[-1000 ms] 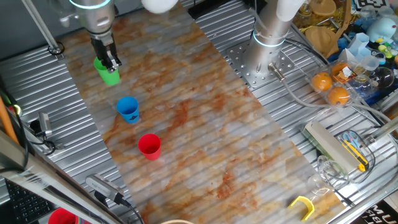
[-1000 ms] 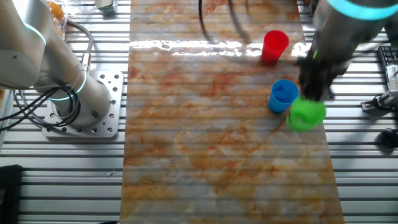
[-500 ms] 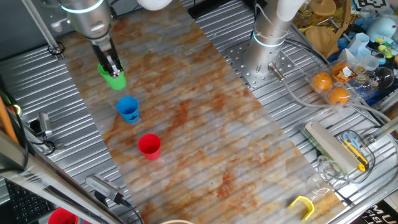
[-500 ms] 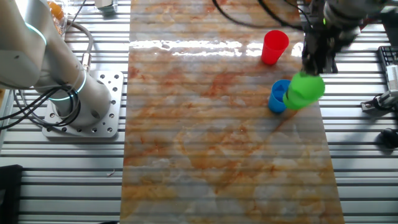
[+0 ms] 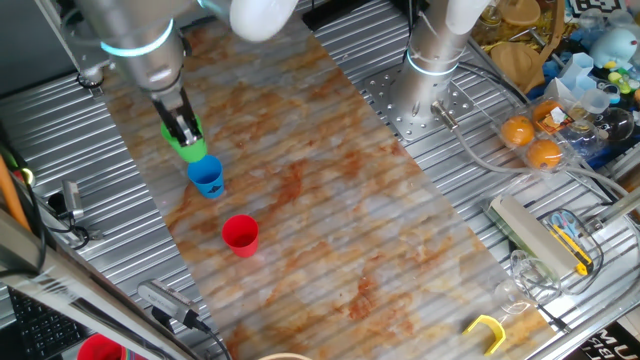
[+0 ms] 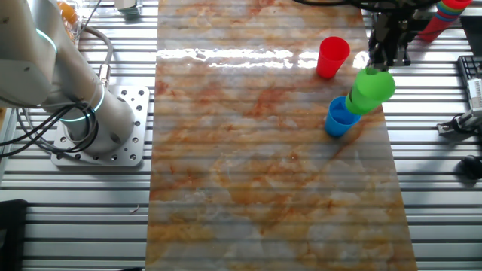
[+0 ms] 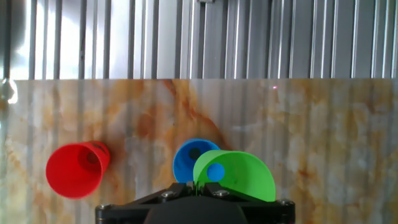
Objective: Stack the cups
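The bright green cup, now held just above the blue cup, will go inside the blue cup (image 5: 207, 173) (image 7: 194, 160), nested down through its open top, when my gripper lets go of it.
My gripper (image 5: 183, 131) is shut on the rim of the bright green cup (image 5: 193, 148) and holds it in the air, just above and beside the blue cup (image 5: 207, 177). In the other fixed view the green cup (image 6: 371, 89) hangs tilted over the blue cup (image 6: 340, 118), below my gripper (image 6: 385, 51). In the hand view the green cup (image 7: 239, 176) overlaps the blue cup (image 7: 191, 157), pinched at my gripper (image 7: 198, 185). The red cup (image 5: 240, 235) stands upright apart; it also shows in the other fixed view (image 6: 332, 57) and the hand view (image 7: 76, 170).
The cups stand on a marbled mat (image 5: 330, 190) over a ribbed metal table. The arm's base (image 5: 430, 75) is at the back. Oranges (image 5: 530, 140), a brush (image 5: 540, 235) and clear cups (image 5: 520, 285) lie at the right. Another red cup (image 5: 98, 348) sits at the front left.
My gripper has carried the green cup from the far end of the mat towards the blue cup, and it now hangs right over it. The blue and red cups have not moved.
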### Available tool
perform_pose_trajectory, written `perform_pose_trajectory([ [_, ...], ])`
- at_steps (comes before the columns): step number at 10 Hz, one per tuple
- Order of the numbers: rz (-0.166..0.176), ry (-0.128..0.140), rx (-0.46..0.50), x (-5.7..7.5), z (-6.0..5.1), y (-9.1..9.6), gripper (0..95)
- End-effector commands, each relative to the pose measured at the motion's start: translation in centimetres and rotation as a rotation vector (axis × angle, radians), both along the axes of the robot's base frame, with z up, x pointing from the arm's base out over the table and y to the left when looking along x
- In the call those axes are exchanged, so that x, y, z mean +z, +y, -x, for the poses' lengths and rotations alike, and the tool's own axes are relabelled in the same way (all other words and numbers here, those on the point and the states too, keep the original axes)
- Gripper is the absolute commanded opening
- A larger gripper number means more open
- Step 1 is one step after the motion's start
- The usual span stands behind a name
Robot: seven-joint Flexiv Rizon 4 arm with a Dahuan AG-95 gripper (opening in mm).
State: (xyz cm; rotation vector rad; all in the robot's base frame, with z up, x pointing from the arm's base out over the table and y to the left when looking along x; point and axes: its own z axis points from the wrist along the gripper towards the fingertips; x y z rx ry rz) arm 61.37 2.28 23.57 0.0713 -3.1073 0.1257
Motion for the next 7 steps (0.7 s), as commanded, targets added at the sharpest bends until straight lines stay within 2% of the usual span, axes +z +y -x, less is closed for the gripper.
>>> perform_pose_trajectory([
  [1, 0.001, -0.006, -0.005, -0.6, 0.1, 0.3, 0.0],
  [4, 0.001, -0.016, -0.016, -2.5, 0.2, 0.3, 0.0],
  [7, 0.004, -0.017, -0.026, -3.1, 0.1, 0.7, 0.0],
])
